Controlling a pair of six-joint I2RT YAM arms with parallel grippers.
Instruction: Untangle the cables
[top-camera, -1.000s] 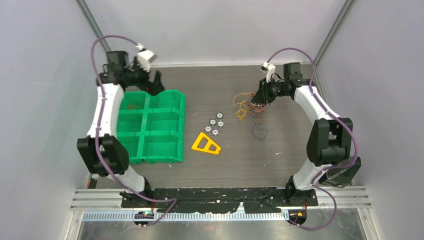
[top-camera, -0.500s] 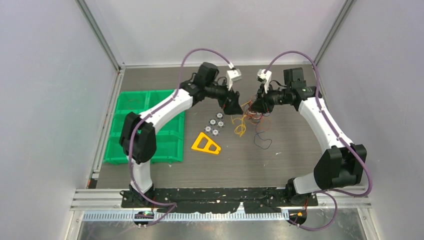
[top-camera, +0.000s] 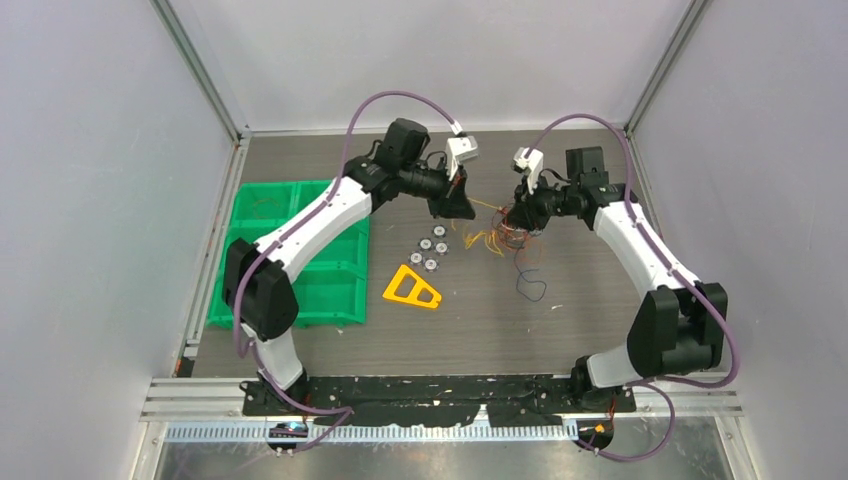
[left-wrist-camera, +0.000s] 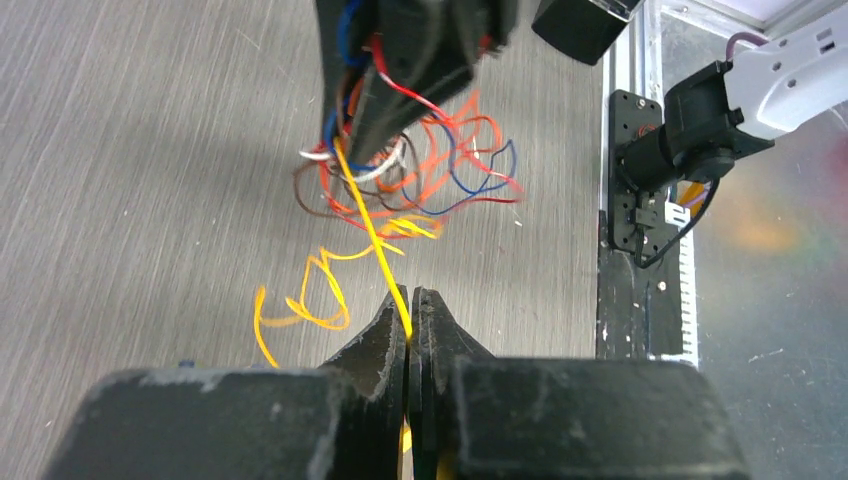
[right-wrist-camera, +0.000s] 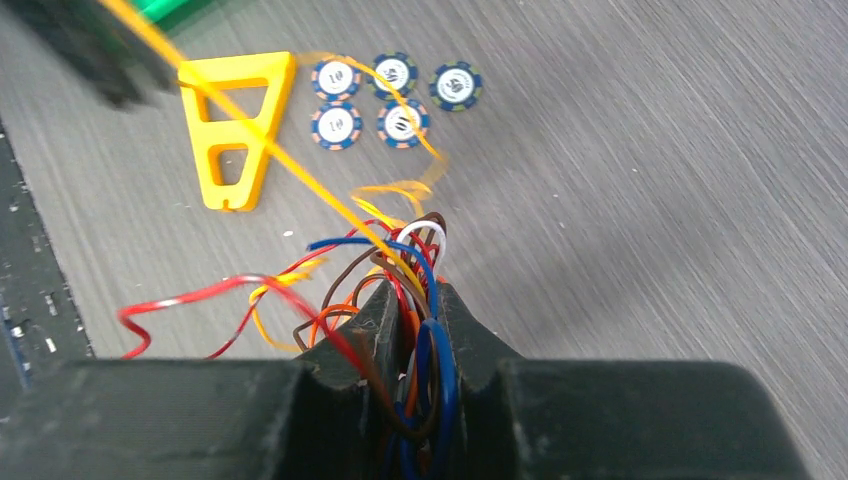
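Note:
The yellow wire's coils dangle by the cable heap while my left gripper holds a taut part, so next I lower that part and take the coils (top-camera: 486, 241).
The cables (top-camera: 508, 232) are a bunch of thin wires in red, orange, blue, brown, white and yellow, right of the middle of the table. My right gripper (right-wrist-camera: 413, 292) is shut on the bunch (right-wrist-camera: 395, 265), with strands sticking out past its tips. My left gripper (left-wrist-camera: 410, 297) is shut on one yellow wire (left-wrist-camera: 372, 230) that runs taut from the bunch (left-wrist-camera: 400, 175) to its jaws. In the top view the left gripper (top-camera: 462, 207) and the right gripper (top-camera: 512, 213) face each other, a short gap between them. Loose blue and red strands (top-camera: 530, 280) trail onto the table.
Several poker chips (top-camera: 432, 248) lie left of the bunch, with a yellow triangular frame (top-camera: 411, 288) in front of them. A green tray of compartments (top-camera: 252, 300) sits at the left. A metal rail (left-wrist-camera: 622, 200) edges the table.
My left arm swung from over the green tray to the bunch and shut on a yellow wire, then pulled it left. The right gripper kept its hold on the bunch.

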